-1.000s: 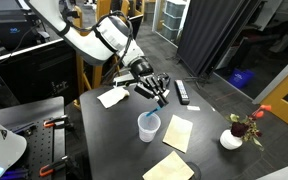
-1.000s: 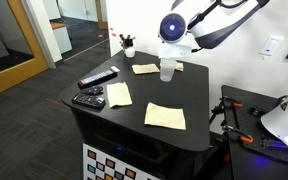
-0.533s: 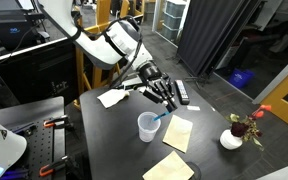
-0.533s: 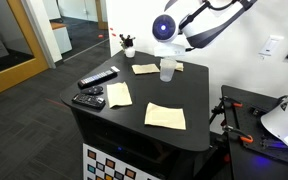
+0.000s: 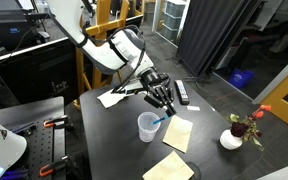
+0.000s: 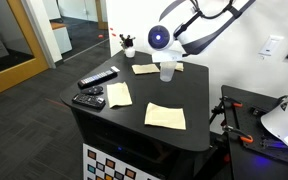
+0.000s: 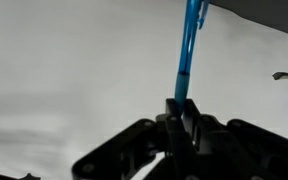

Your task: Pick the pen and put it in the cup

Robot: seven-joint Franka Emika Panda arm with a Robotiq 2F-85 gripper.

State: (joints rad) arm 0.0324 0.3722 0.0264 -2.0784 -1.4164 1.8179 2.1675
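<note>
Next, my gripper lets go of the slim blue pen inside the translucent whitish cup [image 5: 151, 127] beside the yellowish paper napkins.
My gripper [image 7: 182, 106] is shut on the slim blue pen [image 7: 189, 45], which sticks out straight ahead of the jaws in the wrist view. In an exterior view the gripper [image 5: 164, 104] hangs just above and behind the translucent whitish cup [image 5: 149, 126], with the pen [image 5: 163, 115] slanting down toward the cup's rim. The cup stands upright on the black table [image 5: 114, 140]. In an exterior view the gripper [image 6: 164, 50] is above the cup [image 6: 167, 70]; the pen is not discernible there.
Yellowish paper napkins [image 5: 177, 132] [image 6: 165, 116] lie beside the cup. A black remote [image 5: 181, 92] lies behind it; two remotes [image 6: 97, 78] [image 6: 89, 98] lie near the far table edge. A white flower pot [image 5: 232, 138] stands at a corner.
The gripper, still holding the pen, has shifted slightly sideways and lower by the cup, and the wrist has tilted. The cup has not moved.
</note>
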